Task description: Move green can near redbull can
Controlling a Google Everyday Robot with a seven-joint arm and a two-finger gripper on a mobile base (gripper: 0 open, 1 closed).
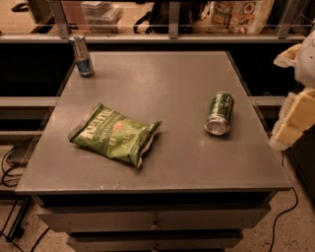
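This can must move near the redbull can. So next my gripper goes to the middle of the green can's body [219, 115] and closes there.
The green can [219, 113] lies on its side on the right part of the grey table [167, 78], its silver end facing the front. The redbull can [81, 55] stands upright at the table's far left corner, far from the green can. My gripper [294, 120] is at the right edge of the view, beside the table's right edge and to the right of the green can, apart from it and holding nothing that I can see.
A flat green chip bag [115, 134] lies on the left-middle of the table. A shelf rail with packaged goods [236, 15] runs behind the table. Drawers [155, 224] are below the front edge. Cables [10, 167] lie on the floor at the left.
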